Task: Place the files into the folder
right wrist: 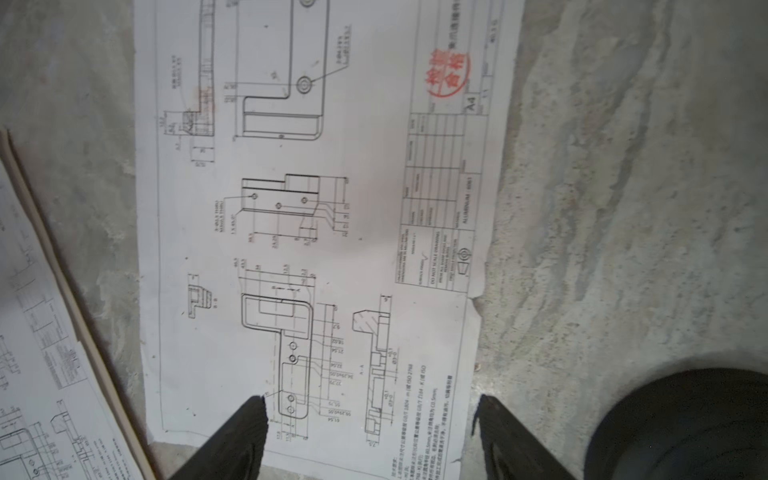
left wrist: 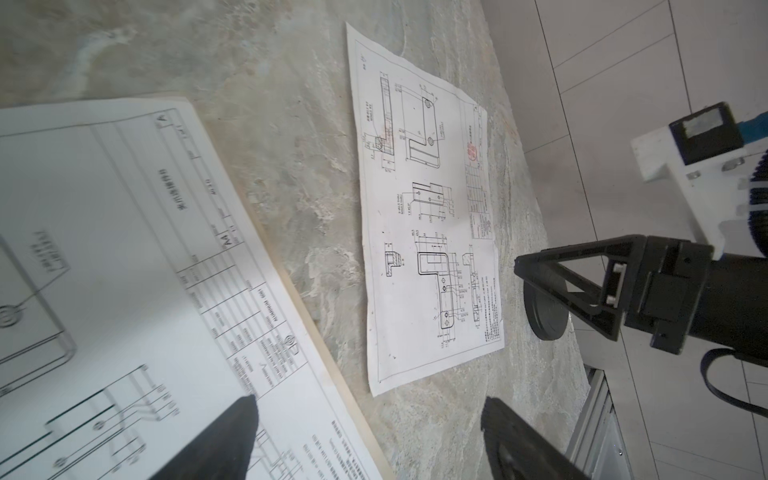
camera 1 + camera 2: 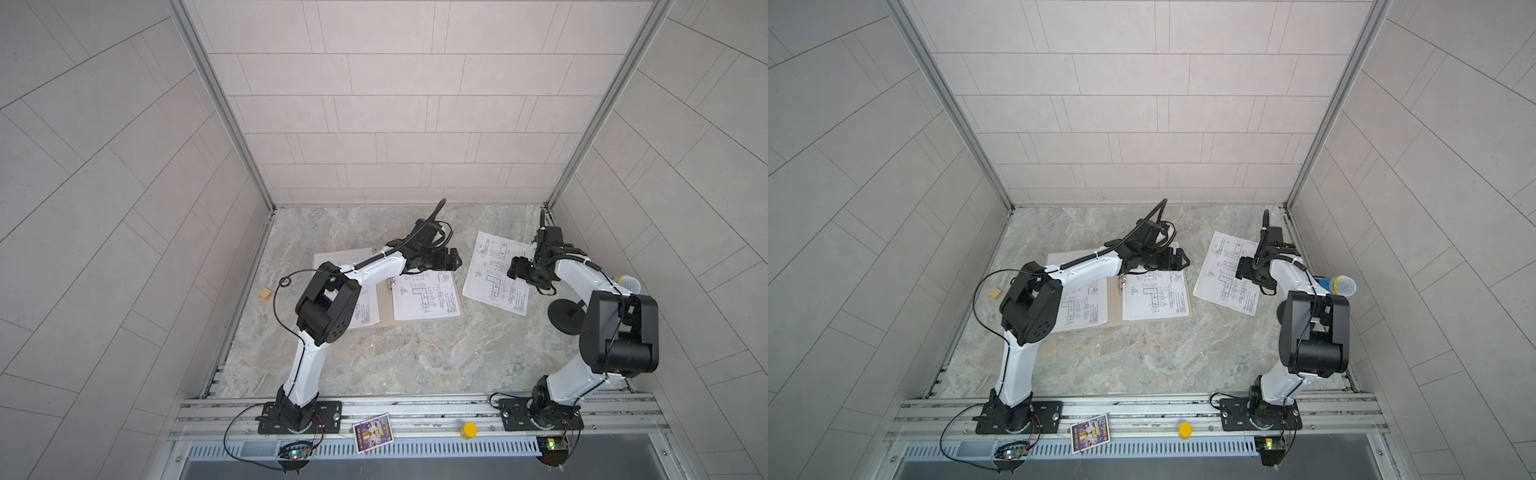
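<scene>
Next, the left gripper moves to the red-stamped loose sheet and closes on the middle of the sheet's long edge [image 3: 469, 272] [image 2: 367, 292] facing the folder.
The tan folder [image 3: 385, 309] lies open on the marble table, its ring clip [image 3: 390, 284] at the spine. One of the files [image 3: 366, 311] lies on its left half and another [image 3: 428, 297] on its right half. A third sheet [image 3: 494, 270], with a red stamp [image 1: 449, 75], lies on the table to the right of the folder. My left gripper [image 3: 455, 262] hovers open over the far right corner of the folder's right sheet [image 2: 124, 249]. My right gripper [image 1: 372, 401] is open, one finger over the loose sheet [image 1: 311, 228], the other past its edge.
A black round stand base [image 3: 564, 316] stands to the front right of my right gripper. A small wooden block [image 3: 264, 294] sits by the left wall. A colourful picture card [image 3: 372, 432] and a yellow cap [image 3: 469, 429] lie on the front rail.
</scene>
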Robot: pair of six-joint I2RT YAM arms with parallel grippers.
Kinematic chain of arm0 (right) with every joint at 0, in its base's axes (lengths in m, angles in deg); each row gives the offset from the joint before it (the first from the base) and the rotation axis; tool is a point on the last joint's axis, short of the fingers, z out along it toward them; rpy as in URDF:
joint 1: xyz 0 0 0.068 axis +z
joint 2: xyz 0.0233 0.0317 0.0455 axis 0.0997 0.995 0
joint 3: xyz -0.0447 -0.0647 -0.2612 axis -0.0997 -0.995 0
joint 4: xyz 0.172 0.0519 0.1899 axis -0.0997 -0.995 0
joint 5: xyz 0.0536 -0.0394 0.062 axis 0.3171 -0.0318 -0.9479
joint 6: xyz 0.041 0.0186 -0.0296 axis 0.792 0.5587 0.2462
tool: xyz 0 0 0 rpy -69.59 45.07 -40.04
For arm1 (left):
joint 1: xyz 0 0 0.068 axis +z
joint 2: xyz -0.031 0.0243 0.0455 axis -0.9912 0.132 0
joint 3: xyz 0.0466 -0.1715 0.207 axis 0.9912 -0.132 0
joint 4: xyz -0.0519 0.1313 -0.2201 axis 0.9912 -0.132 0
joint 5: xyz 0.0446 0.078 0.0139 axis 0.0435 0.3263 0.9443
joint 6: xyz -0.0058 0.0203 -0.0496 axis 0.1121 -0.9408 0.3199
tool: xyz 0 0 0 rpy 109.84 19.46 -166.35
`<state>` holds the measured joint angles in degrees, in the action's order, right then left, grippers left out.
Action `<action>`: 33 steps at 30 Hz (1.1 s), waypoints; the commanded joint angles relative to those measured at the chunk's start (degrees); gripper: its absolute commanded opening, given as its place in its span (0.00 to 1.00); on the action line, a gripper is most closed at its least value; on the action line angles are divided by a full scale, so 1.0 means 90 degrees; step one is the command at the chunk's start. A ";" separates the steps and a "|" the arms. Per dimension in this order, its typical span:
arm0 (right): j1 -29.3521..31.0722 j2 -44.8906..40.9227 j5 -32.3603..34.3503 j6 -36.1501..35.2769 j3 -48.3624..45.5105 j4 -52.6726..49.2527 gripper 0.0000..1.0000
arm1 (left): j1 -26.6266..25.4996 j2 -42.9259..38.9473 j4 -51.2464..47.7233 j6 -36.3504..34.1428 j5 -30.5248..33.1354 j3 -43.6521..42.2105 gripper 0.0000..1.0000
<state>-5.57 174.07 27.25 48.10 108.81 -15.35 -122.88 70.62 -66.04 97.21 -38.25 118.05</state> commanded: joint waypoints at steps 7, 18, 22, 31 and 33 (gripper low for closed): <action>-0.0548 0.0145 -0.0024 0.0386 -0.0622 0.0583 0.84 | -0.0366 0.0707 -0.0468 -0.0175 0.0195 0.0793 0.91; -0.0757 0.0498 -0.1079 0.0503 -0.0827 0.0977 0.87 | -0.0506 0.1407 -0.0574 -0.0101 0.0283 0.1669 0.90; -0.0779 0.0594 -0.1218 0.0543 -0.0810 0.1027 0.87 | -0.0535 0.1634 -0.0509 -0.0066 0.0343 0.1917 0.90; -0.0999 0.0769 -0.1977 0.0699 -0.0868 0.1254 0.83 | -0.0547 0.2256 -0.0553 0.0155 0.0190 0.2629 0.87; -0.1011 0.0793 -0.1966 0.0688 -0.0857 0.1245 0.83 | -0.0549 0.2353 -0.0557 0.0178 0.0175 0.2736 0.86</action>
<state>-14.29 179.29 11.36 53.57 101.69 -2.82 -127.49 90.42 -70.30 98.15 -36.37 140.30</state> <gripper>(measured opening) 0.829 0.865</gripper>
